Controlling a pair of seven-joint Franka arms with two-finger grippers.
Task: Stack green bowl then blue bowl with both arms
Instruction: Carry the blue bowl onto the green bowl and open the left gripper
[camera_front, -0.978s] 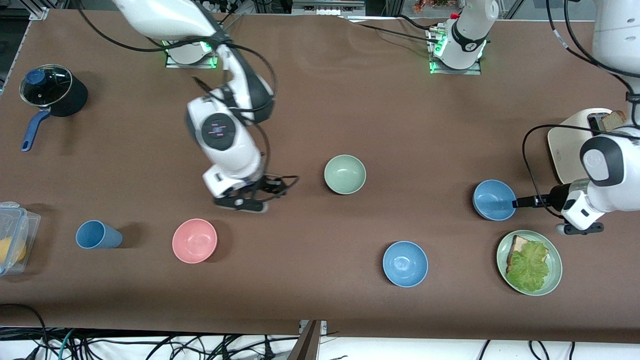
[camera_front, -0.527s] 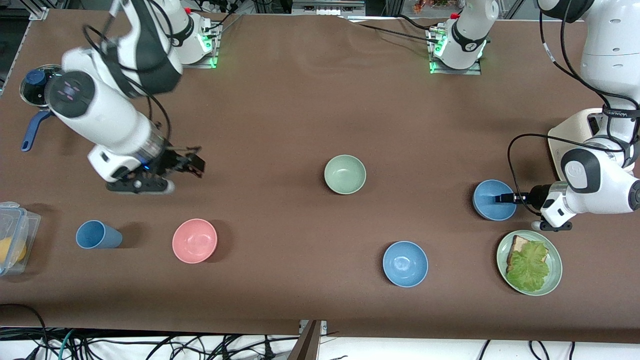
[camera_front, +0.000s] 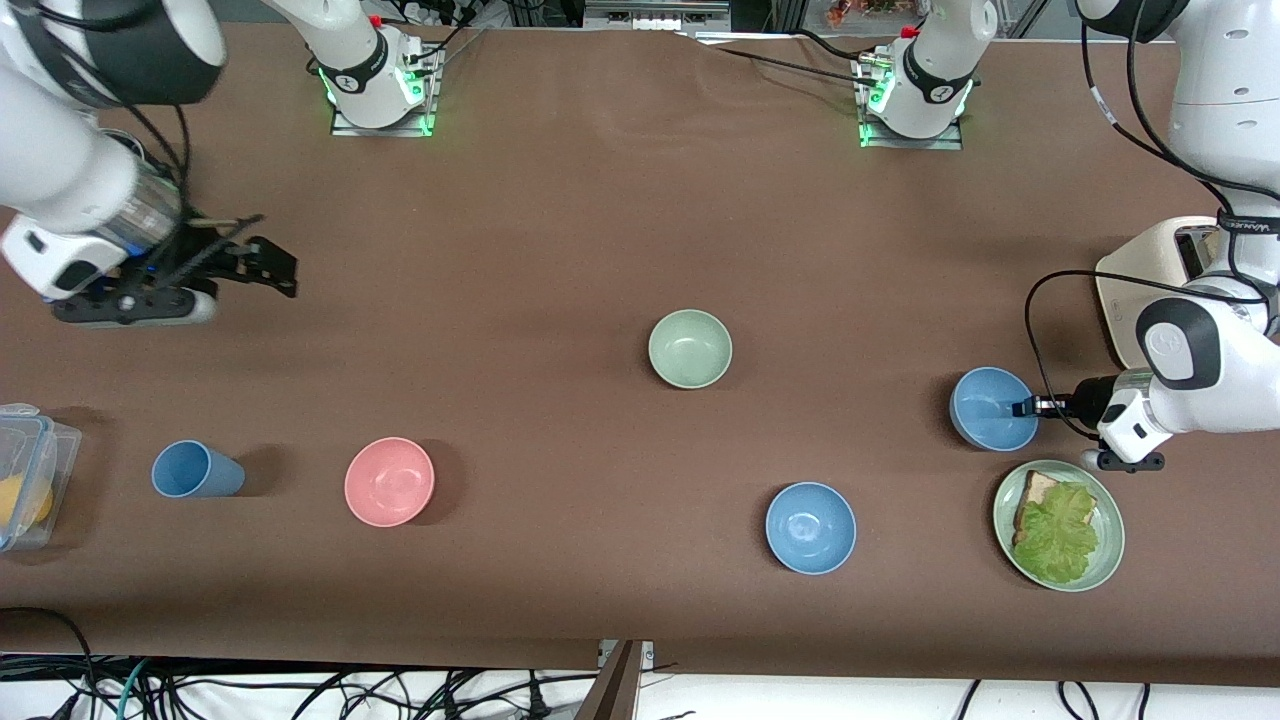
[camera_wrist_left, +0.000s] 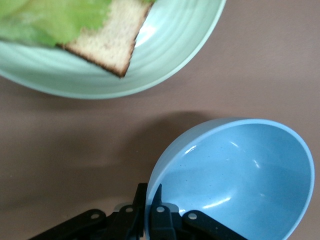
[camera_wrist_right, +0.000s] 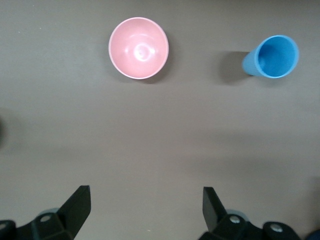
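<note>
My left gripper is to let go of the blue bowl inside the green bowl (camera_front: 690, 347) that stands by itself in the middle of the table.
The green bowl (camera_front: 690, 348) stands alone at mid-table. My left gripper (camera_front: 1025, 407) is shut on the rim of a blue bowl (camera_front: 990, 408) at the left arm's end; in the left wrist view one finger (camera_wrist_left: 161, 202) is inside the bowl (camera_wrist_left: 235, 180) and one outside, and the bowl is tilted. A second blue bowl (camera_front: 810, 527) sits nearer the front camera. My right gripper (camera_front: 272, 265) is open and empty, up over bare table at the right arm's end; it also shows in the right wrist view (camera_wrist_right: 145, 197).
A green plate (camera_front: 1108, 560) with bread and lettuce lies close beside the held bowl, and it shows in the left wrist view (camera_wrist_left: 165, 55). A toaster (camera_front: 1130, 290) stands nearby. A pink bowl (camera_front: 389, 481), blue cup (camera_front: 195, 470) and plastic box (camera_front: 25, 490) sit toward the right arm's end.
My right arm has swung from mid-table, beside the green bowl, out to its own end of the table. The left gripper has shifted slightly with the blue bowl.
</note>
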